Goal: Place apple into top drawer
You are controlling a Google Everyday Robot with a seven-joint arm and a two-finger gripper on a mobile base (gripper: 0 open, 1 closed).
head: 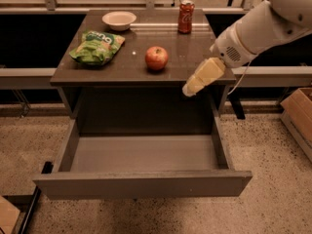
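The robot's gripper will next move to the middle of the red apple (pixel 157 58) at the front of the cabinet top and close there.
The red apple (pixel 156 58) with yellowish patches sits on the dark cabinet top (pixel 126 65), near its front middle. The top drawer (pixel 141 154) is pulled wide open below, and its smooth grey inside holds nothing. My gripper (pixel 191 88) hangs from the white arm at the right. It is at the front right edge of the cabinet top, above the drawer's back right corner. It is to the right of the apple and lower, apart from it, and holds nothing that I can see.
A green chip bag (pixel 96 47) lies on the left of the top. A white bowl (pixel 119 19) and a red soda can (pixel 185 9) stand at the back. A cardboard box (pixel 298 116) sits on the floor at the right.
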